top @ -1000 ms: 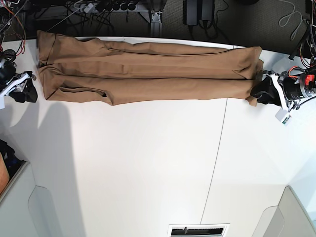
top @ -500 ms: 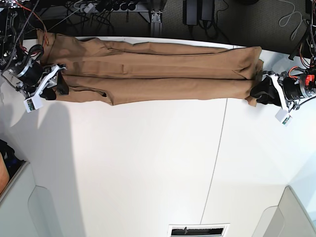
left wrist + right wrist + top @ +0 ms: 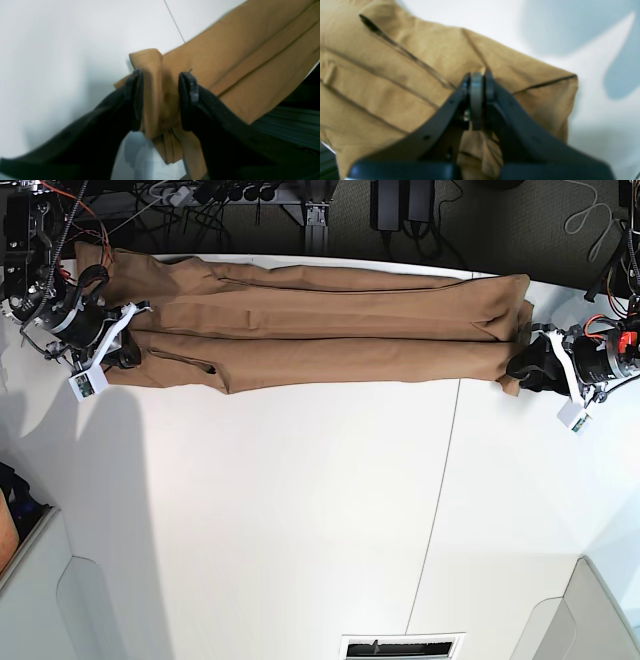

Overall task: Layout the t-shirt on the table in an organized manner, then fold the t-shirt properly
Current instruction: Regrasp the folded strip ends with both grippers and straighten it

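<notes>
Next, my right gripper opens, grips farther from the edge [image 3: 150,338] and pulls the fold back, because the t-shirt strip's far edge gapes in a loose fold beside it.
The tan-brown t-shirt [image 3: 320,330] lies folded lengthwise into a long strip along the far side of the white table [image 3: 300,510]. My left gripper [image 3: 520,368] sits at the strip's right end. In the left wrist view its fingers [image 3: 136,100] stand open around a bunched fold of cloth [image 3: 160,100]. My right gripper [image 3: 125,345] rests on the strip's left end. In the right wrist view the right gripper [image 3: 477,75] is shut, tips pressed into the t-shirt [image 3: 420,57], with creases running to the tips.
Cables and power strips [image 3: 230,192] lie beyond the table's far edge. A thin dark seam [image 3: 440,500] crosses the tabletop. A slotted vent [image 3: 400,646] sits at the front edge, with white panels [image 3: 110,610] at the front corners.
My right arm moved from the table's left edge onto the shirt's left end and its jaws closed there. The left arm and the shirt's right end stayed put.
</notes>
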You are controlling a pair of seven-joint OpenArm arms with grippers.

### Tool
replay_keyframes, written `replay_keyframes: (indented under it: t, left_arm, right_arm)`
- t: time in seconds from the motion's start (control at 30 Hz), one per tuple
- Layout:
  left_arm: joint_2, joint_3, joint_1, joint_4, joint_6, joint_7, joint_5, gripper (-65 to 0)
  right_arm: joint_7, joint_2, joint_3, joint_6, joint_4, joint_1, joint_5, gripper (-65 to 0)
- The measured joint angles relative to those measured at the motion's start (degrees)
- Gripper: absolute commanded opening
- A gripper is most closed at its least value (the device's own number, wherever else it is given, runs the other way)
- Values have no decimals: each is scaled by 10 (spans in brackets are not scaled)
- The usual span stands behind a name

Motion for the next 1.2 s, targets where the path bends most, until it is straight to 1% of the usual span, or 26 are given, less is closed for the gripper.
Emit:
replay_keyframes:
  t: [0.1, 0.17, 0.27, 0.4, 0.7, 0.8, 0.93, 0.97, 1.03, 1.07, 1.1, 1.2]
  left_arm:
    - [0, 0, 0, 0, 0, 0, 0, -394]
    - [0, 0, 0, 0, 0, 0, 0, -394]
    - [0, 0, 0, 0, 0, 0, 1, -394]
    - [0, 0, 0, 0, 0, 0, 3, -394]
    - [0, 0, 0, 0, 0, 0, 11, -394]
    - [0, 0, 0, 0, 0, 0, 11, -394]
    - [0, 0, 0, 0, 0, 0, 10, -394]
    - [0, 0, 0, 0, 0, 0, 6, -394]
    - [0, 0, 0, 0, 0, 0, 1, -393]
    - [0, 0, 0, 0, 0, 0, 0, -393]
    - [0, 0, 0, 0, 0, 0, 0, -393]
    - [0, 0, 0, 0, 0, 0, -1, -393]
  right_arm:
    - [0, 0, 0, 0, 2, 0, 23, -650]
    - [-14, 0, 0, 0, 12, 0, 38, -650]
    - [-35, 0, 0, 2, 46, -3, 48, -650]
    - [-45, 1, 0, 2, 110, -32, 57, -650]
    - [-59, 2, 0, 4, 236, -141, 42, -650]
    - [-64, 2, 0, 4, 247, -167, 31, -650]
    - [-84, 3, 0, 4, 247, -186, 14, -650]
    - [-84, 3, 0, 4, 247, -189, 10, -635]
    - [-85, 3, 0, 4, 247, -189, 7, -487]
    - [-82, 3, 0, 4, 247, -187, 9, -437]
    - [-82, 3, 0, 4, 247, -184, 8, -414]
    - [-62, 3, 1, 4, 250, -183, 8, -410]
